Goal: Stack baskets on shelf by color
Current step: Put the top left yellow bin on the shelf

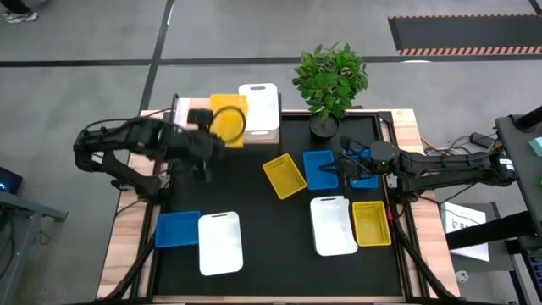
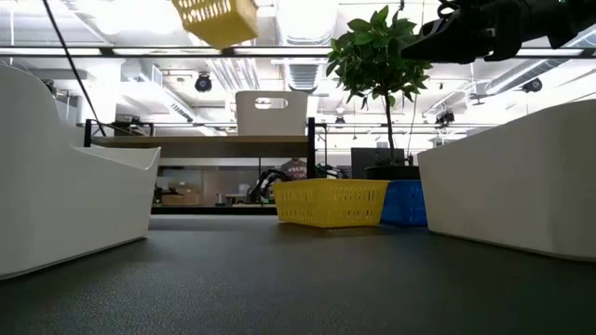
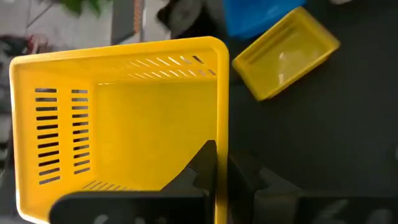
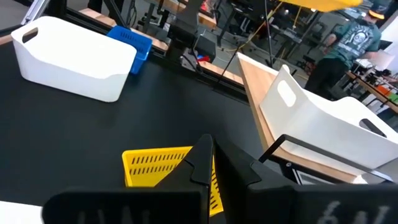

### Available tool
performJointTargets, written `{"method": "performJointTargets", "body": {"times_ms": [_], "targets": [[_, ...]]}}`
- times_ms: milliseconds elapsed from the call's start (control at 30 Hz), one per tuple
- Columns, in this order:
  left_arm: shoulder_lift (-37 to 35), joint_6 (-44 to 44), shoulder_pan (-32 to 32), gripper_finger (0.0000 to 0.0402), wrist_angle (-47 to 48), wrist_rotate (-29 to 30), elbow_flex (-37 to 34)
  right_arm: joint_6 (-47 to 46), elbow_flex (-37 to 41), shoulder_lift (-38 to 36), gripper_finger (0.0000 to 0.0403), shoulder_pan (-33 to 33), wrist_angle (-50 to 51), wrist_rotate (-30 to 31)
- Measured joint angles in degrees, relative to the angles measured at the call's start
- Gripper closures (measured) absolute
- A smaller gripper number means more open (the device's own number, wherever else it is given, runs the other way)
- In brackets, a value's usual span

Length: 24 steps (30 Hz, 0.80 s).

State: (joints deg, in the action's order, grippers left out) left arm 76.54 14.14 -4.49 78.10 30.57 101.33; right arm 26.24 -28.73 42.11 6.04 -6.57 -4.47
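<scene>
The robot's left gripper needs to release the yellow basket on the light-wood shelf (image 1: pixel 224 111), next to the white basket standing there.
My left gripper (image 1: pixel 210 129) is shut on a yellow basket (image 1: pixel 229 120), held high over the light-wood shelf (image 2: pixel 214 141) at the table's far left. The basket is next to a white basket (image 1: pixel 260 108) that stands on the shelf. In the low view the held basket (image 2: pixel 219 19) shows near the top. My right gripper (image 1: pixel 343 163) is shut and holds nothing. It hovers by two blue baskets (image 1: pixel 320 168), which rest on the black table, as does another yellow basket (image 1: pixel 284 175). My left gripper pinches one side wall (image 3: pixel 221 134) of the yellow basket at its rim, with one finger (image 3: pixel 202 165) inside the basket and the other outside. The fingers come slanting down from the table's left. The basket is lifted clear and a little tilted, its open side toward the wrist camera.
A potted plant (image 1: pixel 330 76) stands at the far edge, right of the shelf. Near the front lie a blue basket (image 1: pixel 178 229) and a white one (image 1: pixel 220 243) on the left, and a white one (image 1: pixel 332 224) and a yellow one (image 1: pixel 371 223) on the right. A person (image 4: pixel 345 43) stands beyond the table.
</scene>
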Motion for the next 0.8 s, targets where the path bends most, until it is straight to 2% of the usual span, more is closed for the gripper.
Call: {"method": "performJointTargets", "body": {"times_ms": [367, 500, 600, 800], "targets": [[-0.4, 10.0, 20.5, 0.0401, -1.0, -6.8, -7.8, -0.3, 0.0, 0.0, 0.0394, 0.0, 0.4, 0.0], [-0.6, 13.7, 26.6, 0.0401, -6.0, -12.6, -12.6, -0.3, 0.0, 0.0, 0.0394, 0.0, 0.4, 0.0], [-0.5, 15.4, 30.0, 0.0402, -9.6, -16.2, -16.3, -0.3, 0.0, 0.0, 0.0394, 0.0, 0.4, 0.0], [0.3, 18.2, 32.9, 0.0402, -14.8, -16.7, -22.7, -0.9, 0.0, 0.0, 0.0394, 0.0, 0.4, 0.0]]}}
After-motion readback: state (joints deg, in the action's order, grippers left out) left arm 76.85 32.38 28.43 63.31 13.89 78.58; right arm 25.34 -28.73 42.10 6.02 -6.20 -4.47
